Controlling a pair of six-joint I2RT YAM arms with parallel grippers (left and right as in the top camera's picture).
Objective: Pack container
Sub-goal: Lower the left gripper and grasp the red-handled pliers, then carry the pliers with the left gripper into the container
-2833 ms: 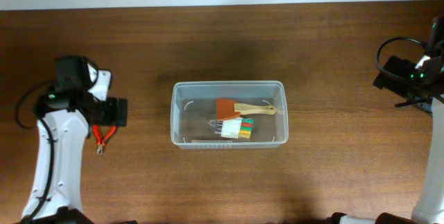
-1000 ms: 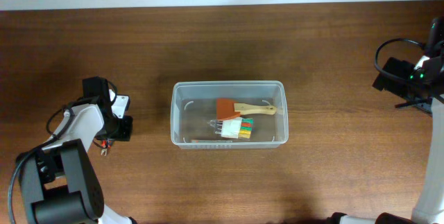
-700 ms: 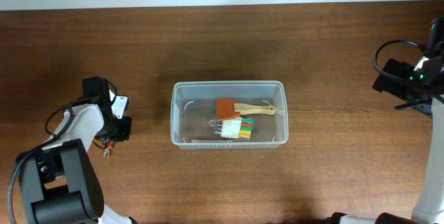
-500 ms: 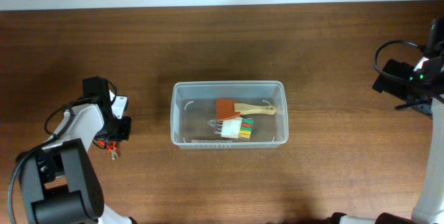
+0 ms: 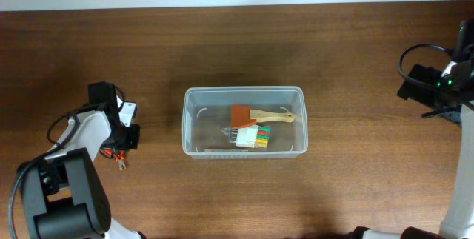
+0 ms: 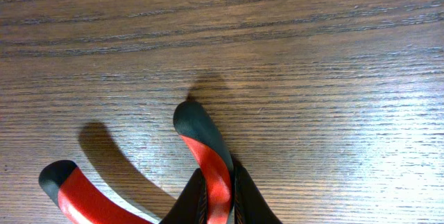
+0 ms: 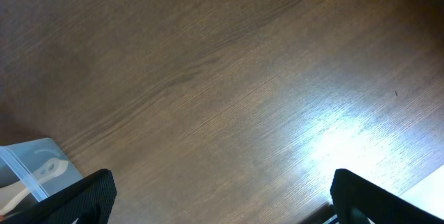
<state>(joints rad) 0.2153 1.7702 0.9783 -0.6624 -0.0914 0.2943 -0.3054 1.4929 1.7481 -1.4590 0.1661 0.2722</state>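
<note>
I should use my left gripper to put the red-handled pliers down in the clear container [image 5: 207, 125] next to the spatula's orange end.
The clear container [image 5: 244, 89] stands mid-table and holds a wooden-handled spatula [image 5: 255, 115] and a small multi-coloured piece [image 5: 254, 137]. Far to its left, red-handled pliers [image 5: 118, 160] lie on the wood under my left gripper [image 5: 118, 149]. In the left wrist view, that gripper [image 6: 219, 200] is shut on one red handle of the pliers [image 6: 206, 156], while the other handle [image 6: 73, 192] splays free to the left. My right gripper [image 7: 222, 200] stands wide open over bare wood at the far right [image 5: 433, 91], holding nothing.
The table's far edge runs along the top of the overhead view. A corner of the container [image 7: 28, 165] shows at the lower left of the right wrist view. My left arm's elbow and forearm fill the near left corner.
My left gripper has closed onto one handle of the pliers, and the pliers have shifted slightly to the right. The right arm has not moved.
</note>
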